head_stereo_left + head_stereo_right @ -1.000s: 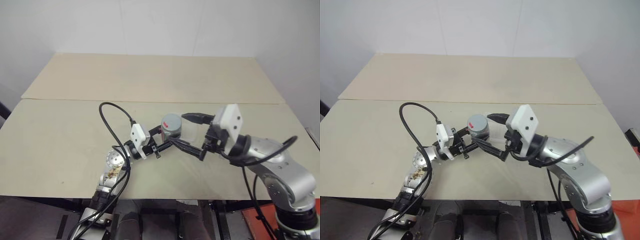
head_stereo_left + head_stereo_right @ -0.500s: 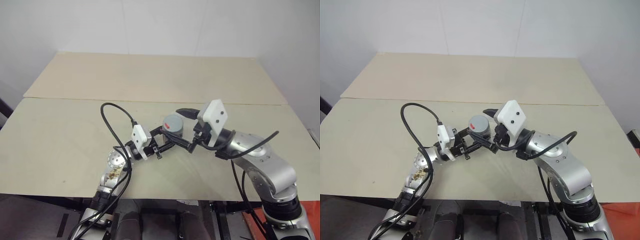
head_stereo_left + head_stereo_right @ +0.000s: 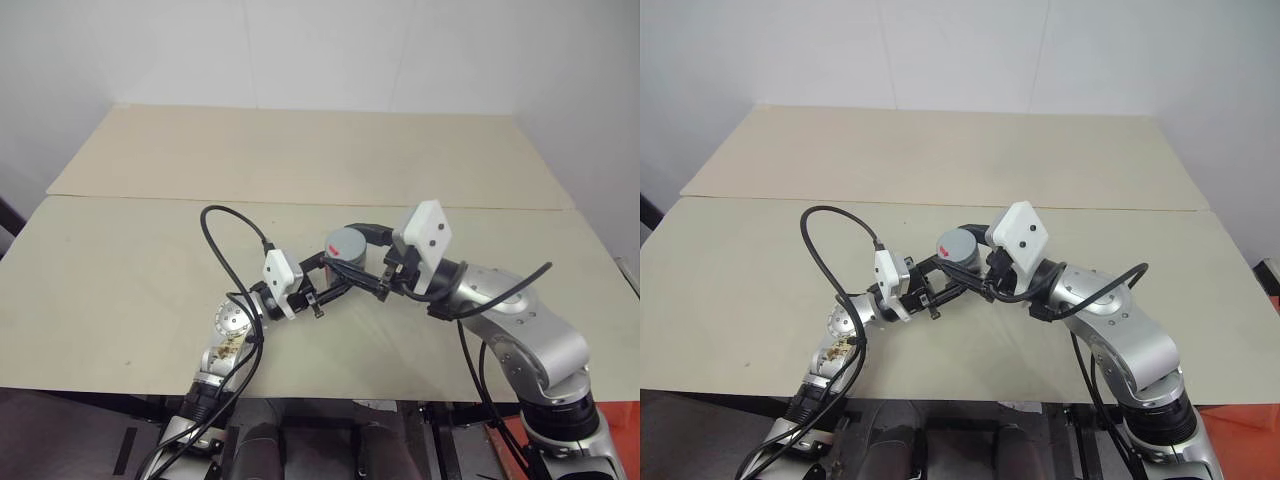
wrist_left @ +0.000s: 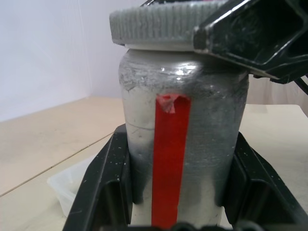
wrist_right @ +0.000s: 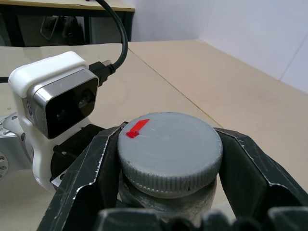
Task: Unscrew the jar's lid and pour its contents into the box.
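Next, I release the grey lid, which still sits on the jar, from my right gripper on the bare table (image 3: 466, 333) near its front edge, below that gripper's wrist.
The silver-grey jar (image 4: 192, 144) with its red stripe stands upright, a little above the table. My left gripper (image 3: 333, 281) is shut on its body, one black finger (image 4: 103, 192) on each side. The ribbed grey lid (image 5: 169, 150) sits on top of the jar, marked with a small red patch. My right gripper (image 5: 171, 185) is shut on the lid's rim from the right, its fingers (image 5: 89, 178) pressed against both sides. A corner of the clear whitish box (image 4: 72, 185) lies on the table just behind the jar. The contents are hidden inside the jar.
Two pale tabletops (image 3: 150, 270) meet at a seam (image 3: 120, 199) behind the arms, with a white wall beyond. A black cable (image 3: 225, 250) loops up from the left wrist. The left wrist's white camera housing (image 5: 57, 101) sits close beside the lid.
The right gripper moved in from the right around the lid, then shut on it in the last half second. The left gripper and jar stayed still.
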You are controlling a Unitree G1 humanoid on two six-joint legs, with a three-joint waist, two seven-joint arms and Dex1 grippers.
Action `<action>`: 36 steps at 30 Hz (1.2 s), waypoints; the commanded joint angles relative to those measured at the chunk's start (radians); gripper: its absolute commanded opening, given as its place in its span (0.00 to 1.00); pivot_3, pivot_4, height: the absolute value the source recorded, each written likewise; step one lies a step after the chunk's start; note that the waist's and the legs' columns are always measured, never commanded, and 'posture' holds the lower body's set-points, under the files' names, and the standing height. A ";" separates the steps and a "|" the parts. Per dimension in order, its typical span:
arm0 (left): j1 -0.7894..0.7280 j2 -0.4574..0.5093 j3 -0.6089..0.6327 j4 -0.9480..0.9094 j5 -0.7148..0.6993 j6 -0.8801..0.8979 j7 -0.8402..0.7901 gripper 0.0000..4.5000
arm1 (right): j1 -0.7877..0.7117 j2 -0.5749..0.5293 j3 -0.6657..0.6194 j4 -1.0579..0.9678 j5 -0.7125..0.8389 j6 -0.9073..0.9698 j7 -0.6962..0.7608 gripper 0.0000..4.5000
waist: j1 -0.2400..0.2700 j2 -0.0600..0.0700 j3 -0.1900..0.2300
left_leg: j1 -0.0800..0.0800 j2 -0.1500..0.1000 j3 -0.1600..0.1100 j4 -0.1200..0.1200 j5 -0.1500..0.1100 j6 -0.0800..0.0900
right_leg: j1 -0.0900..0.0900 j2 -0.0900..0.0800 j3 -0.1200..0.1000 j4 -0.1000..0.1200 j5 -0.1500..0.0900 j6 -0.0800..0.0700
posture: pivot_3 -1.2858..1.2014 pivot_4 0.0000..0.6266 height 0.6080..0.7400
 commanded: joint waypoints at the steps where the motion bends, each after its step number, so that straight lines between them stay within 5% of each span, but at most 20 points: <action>1: -0.004 -0.003 -0.006 -0.026 -0.002 -0.020 -0.008 0.43 | -0.008 -0.004 -0.029 -0.049 0.008 -0.003 -0.007 0.62 | 0.000 0.000 0.000 | 0.000 0.000 0.000 0.000 0.000 0.000 | 0.000 0.000 0.000 0.000 0.000 0.000 | 0.52 0.24 1.00; 16: -0.002 0.015 -0.015 0.011 0.041 -0.065 -0.007 0.43 | -0.088 0.068 -0.201 -0.033 0.206 0.093 -0.115 0.62 | -0.001 0.000 0.000 | 0.000 0.000 0.000 0.000 0.000 0.000 | 0.000 0.000 0.000 0.000 0.000 0.000 | 0.52 0.24 1.00; 26: -0.027 0.006 0.024 -0.064 -0.014 -0.001 0.038 0.43 | 0.267 -0.339 -0.330 0.008 0.065 0.141 0.012 0.62 | 0.011 0.000 0.000 | -0.001 0.000 0.000 0.000 0.000 0.000 | 0.000 -0.001 -0.001 -0.002 0.000 0.000 | 0.52 0.24 1.00; 36: -0.055 0.040 0.035 -0.034 0.005 0.010 0.045 0.43 | 0.427 -0.363 -0.242 0.103 -0.036 0.273 -0.061 0.62 | -0.006 0.001 0.000 | 0.001 -0.001 -0.002 0.000 0.000 0.001 | 0.001 0.001 0.001 0.000 0.001 0.000 | 0.52 0.24 1.00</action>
